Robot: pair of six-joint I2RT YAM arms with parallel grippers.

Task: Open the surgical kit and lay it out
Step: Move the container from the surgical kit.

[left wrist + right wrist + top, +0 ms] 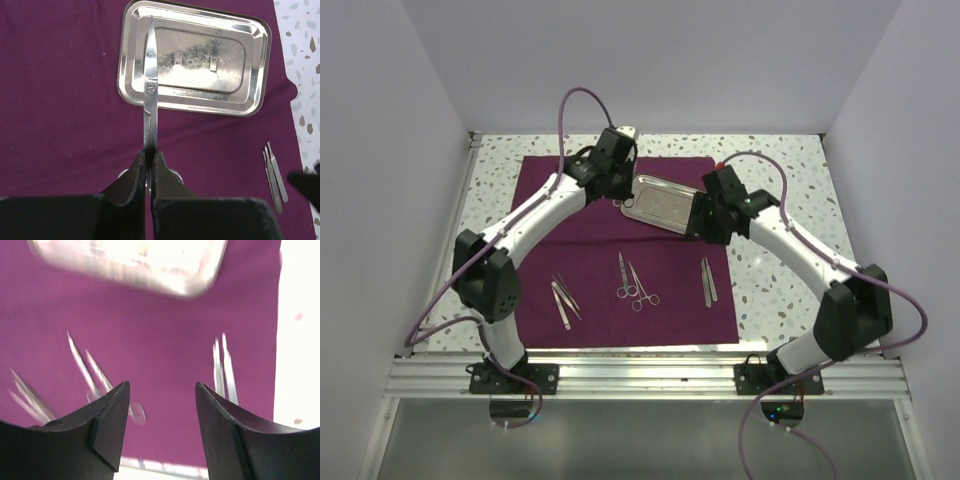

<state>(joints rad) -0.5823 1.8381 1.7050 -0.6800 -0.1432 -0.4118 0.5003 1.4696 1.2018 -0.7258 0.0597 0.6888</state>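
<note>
The other scissors (625, 284) and the ring-handled forceps are on the near purple cloth. My left gripper will let go of the ring-handled scissors on top of them.
The dark purple cloth (590, 250) lies spread flat on the table. The steel tray (665, 205) sits on its far part and looks bare inside in the left wrist view (200, 55). My left gripper (620, 192) (149, 152) is shut on ring-handled scissors (149, 100); their blades point over the tray's left edge. My right gripper (705, 232) (162, 385) is open and empty, well above the cloth by the tray's right end. Tweezers (565, 298), other scissors, ring-handled forceps (632, 280) and more tweezers (708, 280) lie in a row on the near cloth.
The speckled tabletop (790, 200) shows round the cloth. White walls close in the left, right and back. A metal rail (640, 375) runs along the near edge by the arm bases. The right tweezers show in both wrist views (274, 175) (222, 370).
</note>
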